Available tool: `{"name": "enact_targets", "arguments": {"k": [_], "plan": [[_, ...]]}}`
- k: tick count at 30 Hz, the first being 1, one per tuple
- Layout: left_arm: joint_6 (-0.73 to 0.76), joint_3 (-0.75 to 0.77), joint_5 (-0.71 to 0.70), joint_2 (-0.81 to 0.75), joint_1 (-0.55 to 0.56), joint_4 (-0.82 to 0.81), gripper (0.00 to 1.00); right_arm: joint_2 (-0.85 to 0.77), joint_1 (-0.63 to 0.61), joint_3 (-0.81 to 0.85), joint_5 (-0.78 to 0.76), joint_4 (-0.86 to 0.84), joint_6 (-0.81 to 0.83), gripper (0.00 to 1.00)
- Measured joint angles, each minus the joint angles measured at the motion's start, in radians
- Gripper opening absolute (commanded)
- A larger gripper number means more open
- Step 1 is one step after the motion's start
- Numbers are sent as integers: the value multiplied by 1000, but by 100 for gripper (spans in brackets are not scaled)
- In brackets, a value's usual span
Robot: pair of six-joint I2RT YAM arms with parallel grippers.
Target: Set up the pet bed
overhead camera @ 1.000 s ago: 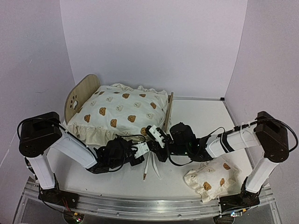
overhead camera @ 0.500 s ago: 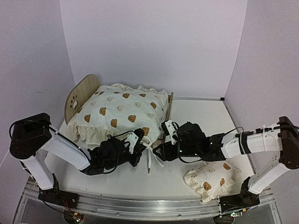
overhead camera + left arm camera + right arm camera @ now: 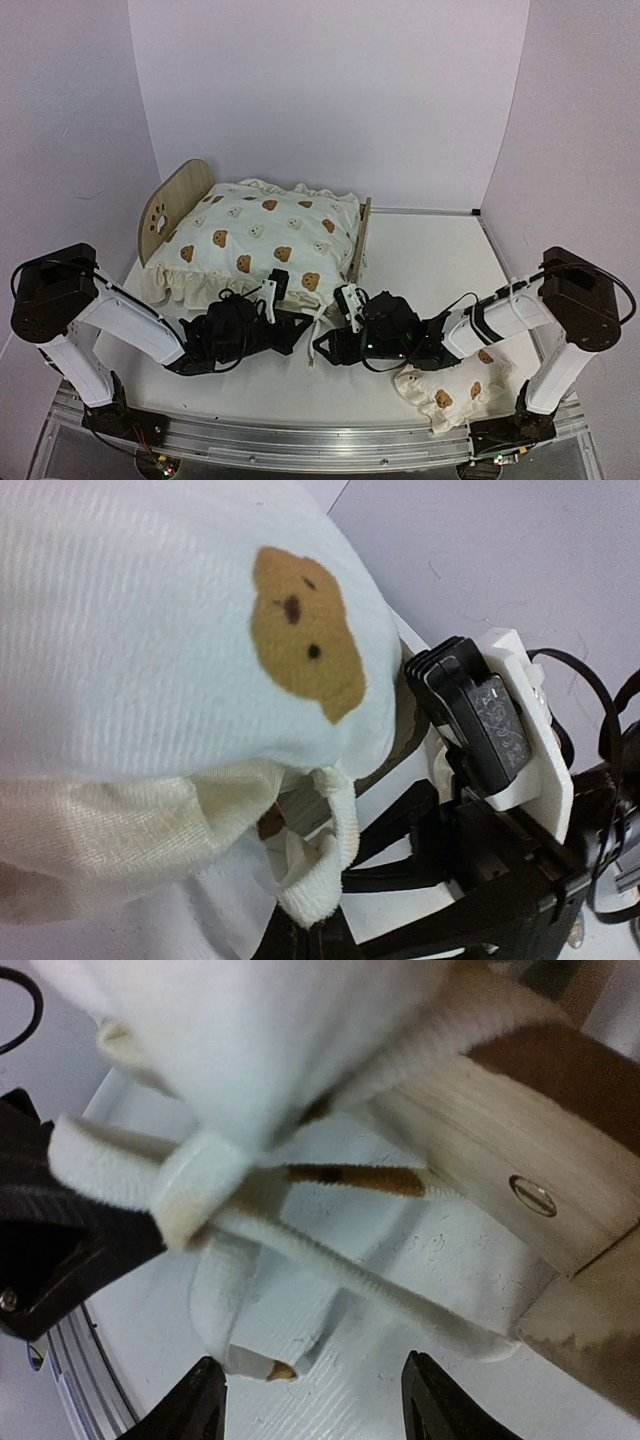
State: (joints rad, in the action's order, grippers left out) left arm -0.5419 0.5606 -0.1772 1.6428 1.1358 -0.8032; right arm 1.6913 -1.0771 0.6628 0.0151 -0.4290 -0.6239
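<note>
My right gripper has the tie's loose end hanging beside one of its fingers, so it should move over and pinch that end [image 3: 243, 1358] before my left gripper opens.
The pet bed stands at the back left, with its rounded headboard [image 3: 172, 205] and low footboard [image 3: 360, 238]. A cream bear-print cushion [image 3: 255, 238] lies on it, hiding the base. Its ties [image 3: 318, 335] hang off the near right corner onto the table. My left gripper [image 3: 303, 326] is shut on one tie [image 3: 322, 865] just under the cushion corner [image 3: 150, 630]. My right gripper [image 3: 323, 347] is low in front of the footboard leg [image 3: 500, 1160]. It stands open [image 3: 320, 1405] over loose tie strips [image 3: 330, 1260] and grips nothing.
A small bear-print pillow [image 3: 450, 385] lies near the front right, beside the right arm's base. White walls close in the table at the back and sides. The two wrists sit close together at the bed's near corner.
My right gripper has opened and dropped to the table in front of the footboard. The left gripper stays shut and has shifted slightly at the cushion corner.
</note>
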Motion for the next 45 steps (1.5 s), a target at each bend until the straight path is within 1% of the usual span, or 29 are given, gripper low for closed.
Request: {"name": "enact_targets", "arguments": {"k": [3, 8, 11, 13, 15, 16, 18, 19, 23, 26, 28, 30, 31, 33, 34, 35, 38, 40, 42, 43, 44, 45], "plan": [[-109, -2, 22, 0, -4, 0, 0, 44, -6, -8, -32, -110, -23, 53], [-220, -2, 51, 12, -7, -8, 0, 63, -27, -59, -65, -295, -52, 63], [-260, -2, 64, 26, -10, -9, 0, 63, -50, -89, -75, -324, -60, 62], [-283, -2, 72, 31, -9, -9, 0, 63, -60, -89, -73, -329, -59, 56], [-304, -2, 78, 31, -9, -10, 0, 68, -63, -80, -84, -333, -60, 44], [-318, -2, 79, 31, -9, -10, 0, 78, -63, -71, -99, -337, -66, 35], [-354, -10, 77, 28, -9, -15, 0, 91, -63, -66, -135, -351, -63, 7], [-378, -20, 75, 23, -9, -19, 0, 93, -63, -67, -158, -357, -66, 0], [-578, -116, 34, -11, -9, -63, 0, 81, -63, -95, -267, -385, -84, 0], [-748, -194, 5, -6, -9, -134, 0, 40, -63, -143, -325, -374, -102, 0], [-864, -227, -2, 32, -9, -216, 0, 14, -63, -156, -344, -361, -104, 0], [-939, -228, 3, 83, -9, -279, 0, 0, -63, -155, -347, -357, -97, 0], [-972, -228, 9, 113, -8, -320, 3, -5, -63, -154, -344, -352, -91, 0], [-969, -228, 24, 146, -4, -373, 11, -10, -63, -150, -339, -343, -77, 0], [-938, -228, 31, 150, 2, -389, 16, -10, -63, -148, -335, -338, -70, 0], [-896, -228, 36, 146, 12, -404, 22, -10, -63, -147, -331, -336, -64, 0], [-749, -229, 47, 100, 40, -407, 44, -10, -63, -146, -314, -330, -49, 0], [-636, -229, 72, 50, 53, -402, 50, -10, -63, -145, -306, -329, -41, 0], [-510, -224, 96, -7, 55, -365, 50, -10, -63, -140, -291, -324, -31, 0], [-444, -212, 103, -38, 55, -314, 49, -10, -63, -138, -286, -322, -26, 0], [-393, -199, 105, -60, 54, -267, 45, -10, -63, -135, -280, -319, -22, 0], [-319, -172, 104, -88, 53, -187, 39, -10, -63, -132, -274, -315, -18, 0]]}}
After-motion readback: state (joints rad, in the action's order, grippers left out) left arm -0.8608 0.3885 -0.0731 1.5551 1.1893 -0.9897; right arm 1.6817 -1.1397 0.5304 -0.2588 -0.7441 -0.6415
